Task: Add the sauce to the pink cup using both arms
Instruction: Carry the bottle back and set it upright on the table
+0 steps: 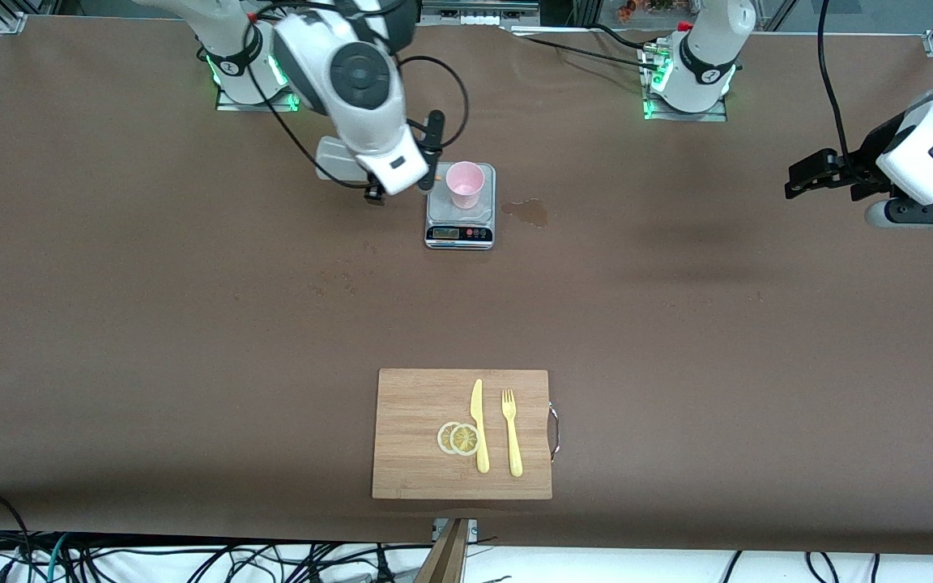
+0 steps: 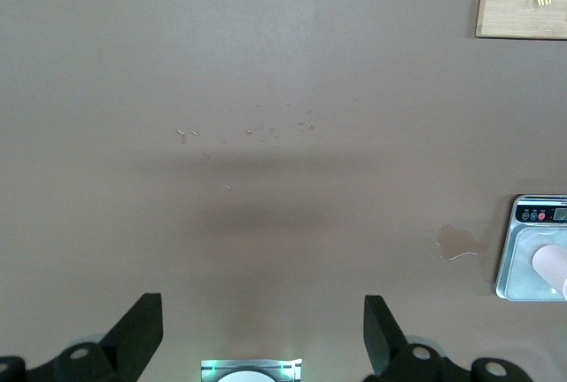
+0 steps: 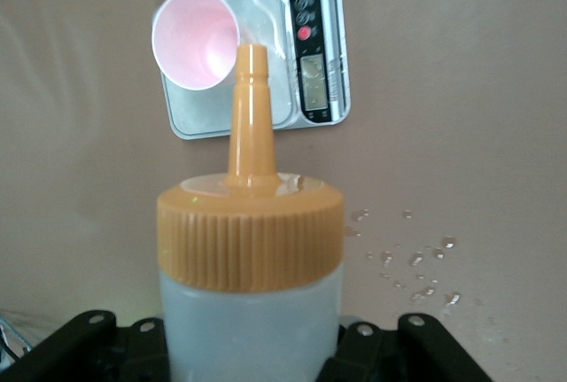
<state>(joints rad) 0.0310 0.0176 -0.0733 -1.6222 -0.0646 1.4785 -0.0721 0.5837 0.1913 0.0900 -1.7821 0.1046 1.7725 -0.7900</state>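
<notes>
The robot's right gripper should release the sauce bottle, now held beside the scale, on the bare table (image 1: 268, 264) past the water droplets, away from the scale.
The pink cup (image 1: 464, 183) (image 3: 195, 38) stands on a small grey scale (image 1: 460, 232) (image 3: 314, 54), on the robots' side of the table. My right gripper (image 1: 431, 166) (image 3: 252, 351) hangs over the table just beside the scale, toward the right arm's end. It is shut on the sauce bottle (image 3: 251, 249), whitish with an orange cap. The nozzle (image 3: 251, 89) points toward the cup's rim. In the front view the arm hides most of the bottle. My left gripper (image 1: 798, 185) (image 2: 263, 311) waits open and empty over the left arm's end of the table.
A brownish stain (image 1: 527, 212) (image 2: 457, 241) lies beside the scale toward the left arm's end. Water droplets (image 3: 416, 262) dot the table near the bottle. A wooden cutting board (image 1: 410, 421) with a yellow knife (image 1: 479, 425), a fork (image 1: 512, 433) and lemon slices (image 1: 458, 438) lies near the front camera.
</notes>
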